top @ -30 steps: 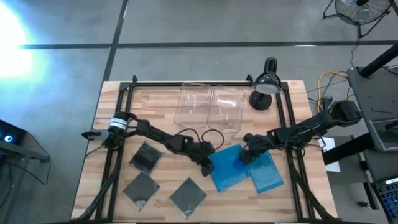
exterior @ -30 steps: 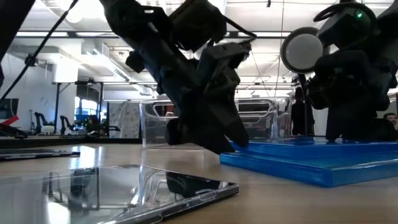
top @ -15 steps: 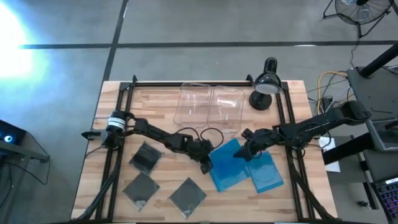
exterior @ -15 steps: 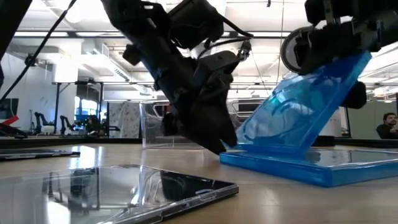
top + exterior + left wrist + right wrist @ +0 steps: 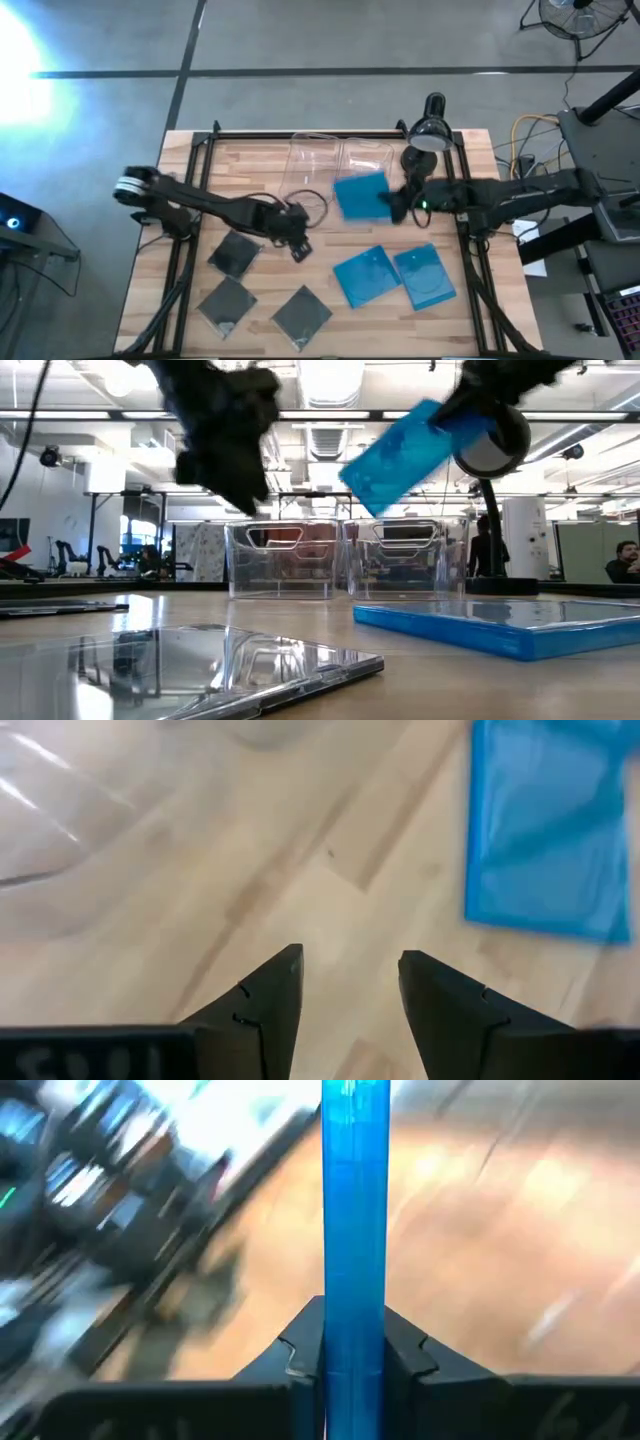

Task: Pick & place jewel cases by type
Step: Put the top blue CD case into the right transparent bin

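Note:
My right gripper is holding the blue jewel case. It will let go of it inside the clear bin nearer the black desk lamp (image 5: pixel 351 179).
My right gripper (image 5: pixel 392 203) is shut on a translucent blue jewel case (image 5: pixel 360 195), held in the air over the right clear bin (image 5: pixel 368 160). In the low view the case (image 5: pixel 410 455) shows high and tilted. Two more blue cases (image 5: pixel 365 275) (image 5: pixel 427 276) lie flat on the table. Three dark cases (image 5: pixel 235 252) (image 5: pixel 225 300) (image 5: pixel 302 313) lie flat at the near left. My left gripper (image 5: pixel 297 250) is open and empty above bare wood, left of the blue cases; it also shows in its own wrist view (image 5: pixel 345 960). My right gripper pinches the blue case between its two fingers (image 5: pixel 300 1355) at the edge facing the table's right (image 5: pixel 355 1340). The fingers come roughly level from the table's right side. The case is lifted clear of the table and tilted, reaching out from the fingers toward the table's left.
Two clear bins (image 5: pixel 315 165) stand side by side at the far middle; they also show in the low view (image 5: pixel 285 560). A black desk lamp (image 5: pixel 425 135) stands at the far right, close to my right arm. A loose cable loop (image 5: pixel 312 205) lies near my left arm.
My right gripper has lifted the blue case off the blue cases on the table. It has carried the case up and toward the far edge, over the right bin. My left gripper has drawn back up and toward the table's left, away from the blue cases.

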You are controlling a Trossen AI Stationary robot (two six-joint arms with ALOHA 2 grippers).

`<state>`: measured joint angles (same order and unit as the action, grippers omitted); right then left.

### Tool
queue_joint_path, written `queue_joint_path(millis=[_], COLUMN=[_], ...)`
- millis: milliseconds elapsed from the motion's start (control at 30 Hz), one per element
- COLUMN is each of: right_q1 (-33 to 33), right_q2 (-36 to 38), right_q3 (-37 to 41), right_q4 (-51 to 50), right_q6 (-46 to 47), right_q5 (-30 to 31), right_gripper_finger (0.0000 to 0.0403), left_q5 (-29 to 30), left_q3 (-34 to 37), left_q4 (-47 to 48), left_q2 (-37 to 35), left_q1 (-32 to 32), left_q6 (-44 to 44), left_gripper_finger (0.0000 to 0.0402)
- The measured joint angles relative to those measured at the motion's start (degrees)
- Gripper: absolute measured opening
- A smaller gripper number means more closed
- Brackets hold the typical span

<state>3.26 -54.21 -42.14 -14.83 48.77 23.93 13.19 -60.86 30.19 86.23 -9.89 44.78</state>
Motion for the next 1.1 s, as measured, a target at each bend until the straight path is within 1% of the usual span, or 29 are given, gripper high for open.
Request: queue_joint_path(millis=[33,67,100,133,267,333,467,567,667,767,833,900,1033,1100], right_q1=[-1.3,-3.0,-5.0,-7.1,-14.4,-16.4,-18.6,-20.2,-22.5,-24.4,-25.5,-26.0,-26.2,-26.3], right_q2=[-0.4,-0.8,-1.9,-3.0,-10.0,-14.3,-23.6,-30.5,-36.4,-40.6,-43.1,-45.7,-50.5,-52.9], right_q3=[-2.1,-3.9,-5.5,-7.3,-12.0,-14.4,-21.3,-28.5,-35.8,-41.5,-43.8,-44.9,-46.3,-47.2], right_q4=[-0.8,-3.0,-5.7,-7.3,-15.1,-15.7,-21.7,-29.9,-39.8,-46.7,-49.1,-48.6,-45.9,-46.6], right_q6=[-2.9,-6.2,-9.5,-12.2,-21.6,-27.2,-38.7,-44.9,-48.8,-52.4,-55.0,-55.6,-55.7,-55.8], right_q5=[3.5,5.5,5.7,4.2,-7.7,-13.6,-23.1,-30.3,-36.2,-38.1,-41.5,-44.9,-46.0,-42.7], right_gripper_finger=[0.0037,0.0038,0.0038,0.0038,0.0038,0.0038,0.0038,0.0038,0.0038,0.0039,0.0039,0.0044,0.0071,0.0094], left_q5=[1.5,3.3,5.2,6.9,11.5,12.2,12.6,12.6,12.5,12.6,13.1,13.8,14.5,15.1], left_q3=[1.1,1.9,2.7,3.8,6.6,7.7,8.8,9.6,10.1,11.1,11.9,12.4,12.6,12.6], left_q4=[0.7,0.1,-0.8,-0.8,-1.5,-0.8,-0.6,-0.9,-1.1,-1.6,-1.4,-1.5,-1.4,-1.5], left_q2=[-2.0,-3.9,-5.9,-7.8,-13.4,-15.4,-17.5,-18.0,-17.8,-17.7,-17.7,-17.7,-17.7,-17.7], left_q1=[-0.1,-0.1,-0.2,-0.3,-0.6,-0.7,-1.3,-2.2,-3.1,-3.9,-4.3,-4.6,-4.6,-4.6], left_q6=[1.6,3.2,4.6,5.6,7.9,8.9,10.5,11.9,12.8,14.1,15.1,15.4,15.3,15.3], left_gripper_finger=[0.0149,0.0149,0.0149,0.0149,0.0149,0.0149,0.0149,0.0149,0.0149,0.0149,0.0149,0.0149,0.0149,0.0149])
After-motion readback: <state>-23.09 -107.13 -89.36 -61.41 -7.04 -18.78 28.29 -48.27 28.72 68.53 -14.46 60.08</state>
